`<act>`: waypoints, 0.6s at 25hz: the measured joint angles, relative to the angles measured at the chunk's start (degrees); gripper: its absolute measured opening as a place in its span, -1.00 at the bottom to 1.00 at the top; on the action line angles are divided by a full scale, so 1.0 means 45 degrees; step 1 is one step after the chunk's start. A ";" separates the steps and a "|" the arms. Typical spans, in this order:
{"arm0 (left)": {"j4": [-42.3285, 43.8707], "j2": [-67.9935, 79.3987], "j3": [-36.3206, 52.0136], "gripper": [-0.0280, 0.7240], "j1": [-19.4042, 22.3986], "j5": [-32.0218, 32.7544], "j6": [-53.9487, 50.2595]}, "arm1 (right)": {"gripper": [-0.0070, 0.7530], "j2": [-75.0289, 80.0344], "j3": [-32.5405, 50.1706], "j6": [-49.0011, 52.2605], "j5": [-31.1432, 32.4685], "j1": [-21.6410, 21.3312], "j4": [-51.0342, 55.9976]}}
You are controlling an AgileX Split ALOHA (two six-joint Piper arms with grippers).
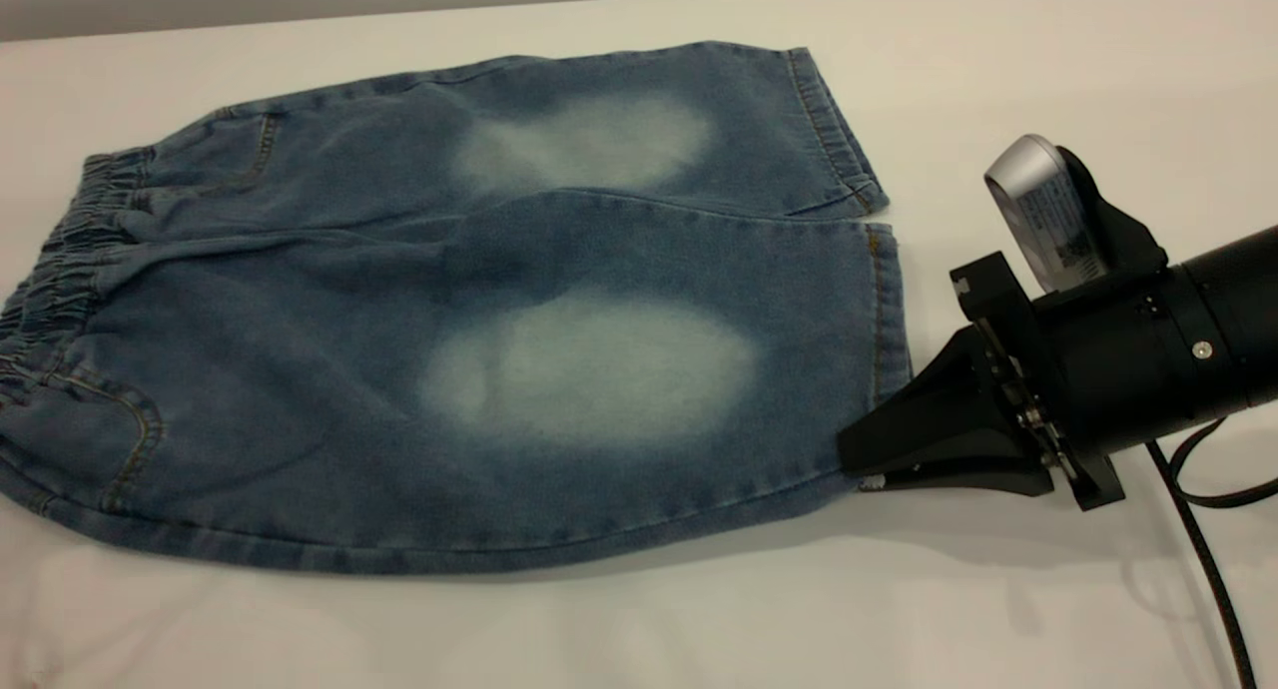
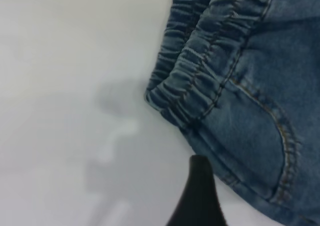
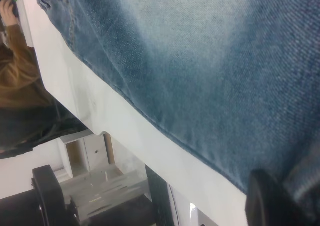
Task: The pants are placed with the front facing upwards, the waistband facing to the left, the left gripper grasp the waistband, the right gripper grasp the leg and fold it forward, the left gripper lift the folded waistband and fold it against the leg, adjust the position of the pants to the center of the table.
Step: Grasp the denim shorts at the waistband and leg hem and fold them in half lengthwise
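My left gripper grabs the near corner of the waistband (image 1: pixel 12 364) (image 2: pixel 181 96) on the blue denim pants next, close to the near pocket.
The blue denim pants (image 1: pixel 449 310) lie flat on the white table (image 1: pixel 998 60), with the gathered waistband (image 1: pixel 60 260) at the left and both legs pointing right. My right gripper (image 1: pixel 861 461) is at the near leg's hem corner (image 1: pixel 884 409), shut on that hem. One black finger (image 3: pixel 272 201) rests on top of the denim (image 3: pixel 210 76). The left gripper (image 2: pixel 235 183) is out of the exterior view. Its one visible finger (image 2: pixel 200 196) hangs over the table just beside the waistband's near corner (image 2: pixel 200 71), apart from the cloth. It is open.
The right arm's black cable (image 1: pixel 1198 559) trails over the table at the right. The table's near edge (image 3: pixel 125 131) lies beyond the pants' lower seam, past a strip of bare table. Beyond it are a person's brown sleeve (image 3: pixel 15 61) and a metal frame (image 3: pixel 90 191).
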 joint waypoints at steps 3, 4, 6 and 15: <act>0.0213 0.0987 0.0000 0.47 0.0012 -0.0365 -0.0211 | -0.94 0.0000 0.0000 0.0000 0.0000 0.0000 0.0000; 0.0261 0.1312 0.0000 0.47 0.0028 -0.0432 -0.0214 | -0.94 0.0000 0.0000 0.0000 0.0000 0.0000 0.0000; 0.0533 0.1899 -0.0116 0.47 0.0223 -0.0511 -0.0378 | -0.94 0.0000 0.0000 0.0000 0.0000 0.0000 0.0000; 0.0780 0.2526 -0.0641 0.47 0.2251 -0.0378 -0.0526 | -0.94 0.0000 0.0000 0.0000 0.0000 0.0000 0.0000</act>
